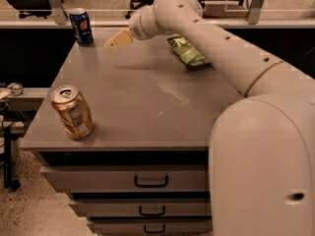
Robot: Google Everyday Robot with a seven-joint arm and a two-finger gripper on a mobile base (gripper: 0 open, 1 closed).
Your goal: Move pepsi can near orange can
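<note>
I will next move to the pepsi can and close my gripper around the middle of its upright body point(81, 28), below the silver top.
The pepsi can point(81, 26), dark blue with a silver top, stands upright at the far left corner of the grey table point(142, 97). The orange can point(73, 113), coppery with a silver top and a white label patch, stands upright near the front left corner. My gripper point(115, 40) is at the end of the white arm reaching across the back of the table. It hovers a little above the surface, just right of the pepsi can and apart from it. It holds nothing that I can see.
A green snack bag point(187, 51) lies at the back right of the table. The arm's large white body point(266, 171) fills the right foreground. Drawers point(147, 181) sit under the tabletop. Office chairs and a rail lie behind.
</note>
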